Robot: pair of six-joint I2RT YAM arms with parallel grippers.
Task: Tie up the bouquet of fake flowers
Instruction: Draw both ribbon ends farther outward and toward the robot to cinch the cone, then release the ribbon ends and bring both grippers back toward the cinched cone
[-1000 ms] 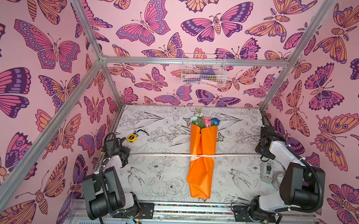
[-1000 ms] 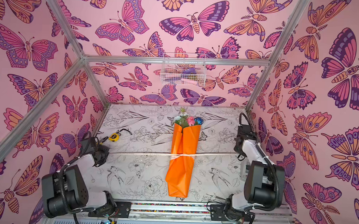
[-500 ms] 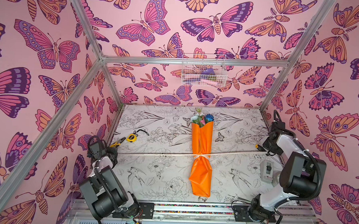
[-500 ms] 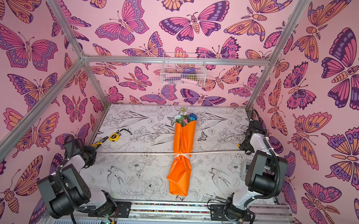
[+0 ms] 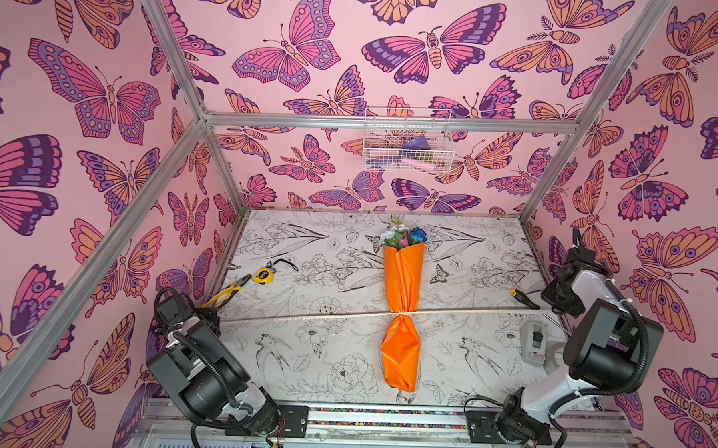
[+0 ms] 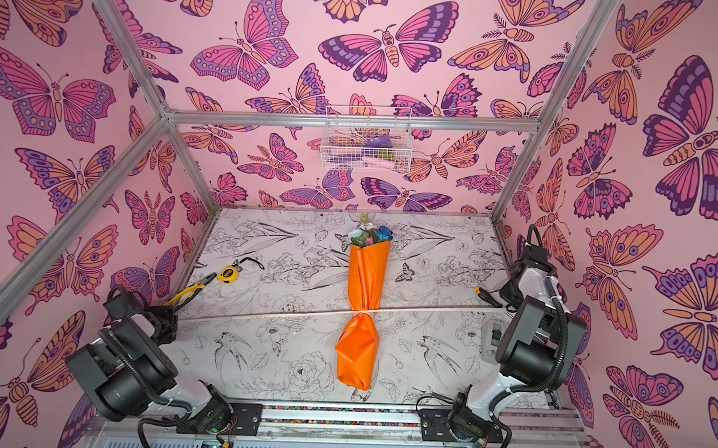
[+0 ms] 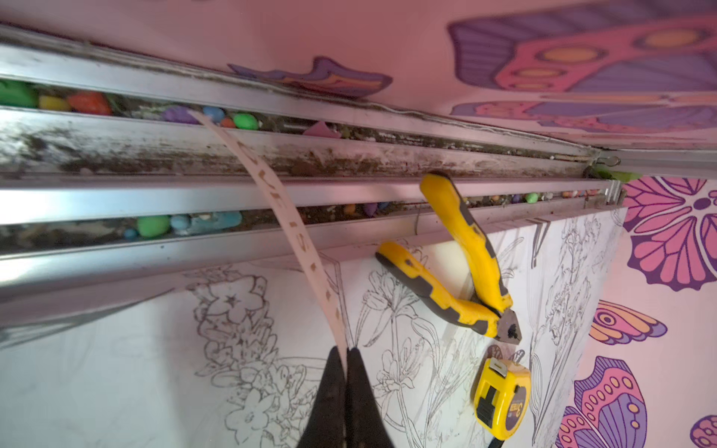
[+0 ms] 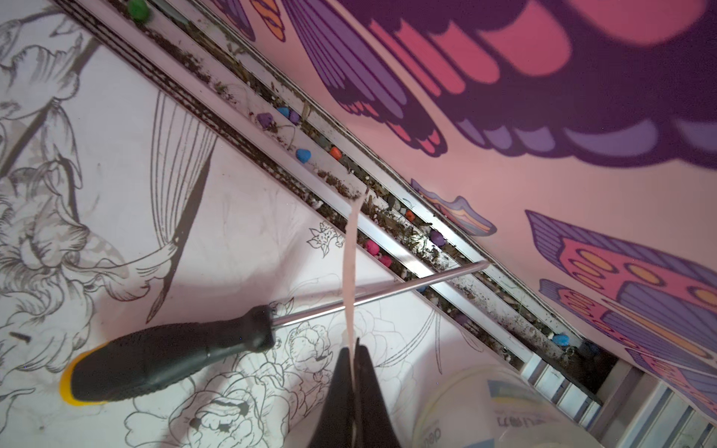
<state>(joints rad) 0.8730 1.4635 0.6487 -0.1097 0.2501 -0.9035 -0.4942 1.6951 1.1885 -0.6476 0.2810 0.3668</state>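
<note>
Cream ribbon pinches the bouquet's middle tautly; my left gripper should release the ribbon's end at the wall and grab the ribbon point(image 5: 366, 314) beside the bouquet.
The bouquet of fake flowers point(image 5: 403, 277) point(image 6: 368, 275) lies in the middle of the table in both top views, wrapped in orange paper, blooms toward the back wall. A cream ribbon point(image 5: 303, 317) point(image 6: 262, 315) runs taut across the table and pinches the wrap into a narrow waist. My left gripper point(image 5: 216, 318) point(image 7: 346, 351) is at the left wall, shut on one ribbon point(image 7: 287, 217) end. At the right wall, my right gripper point(image 5: 553, 309) point(image 8: 356, 345) is shut on the other ribbon point(image 8: 351, 252) end.
Yellow pliers point(image 5: 225, 292) point(image 7: 461, 271) and a yellow tape measure point(image 5: 262, 275) point(image 7: 500, 395) lie near my left gripper. A black screwdriver point(image 5: 522, 298) point(image 8: 167, 353) and a white tape roll point(image 5: 535, 343) lie by my right one. A wire basket point(image 5: 408, 146) hangs on the back wall.
Both grippers have drawn apart toward the side walls with the ribbon ends. The ribbon has gone taut and squeezed the orange wrap from a wide band to a tight waist.
</note>
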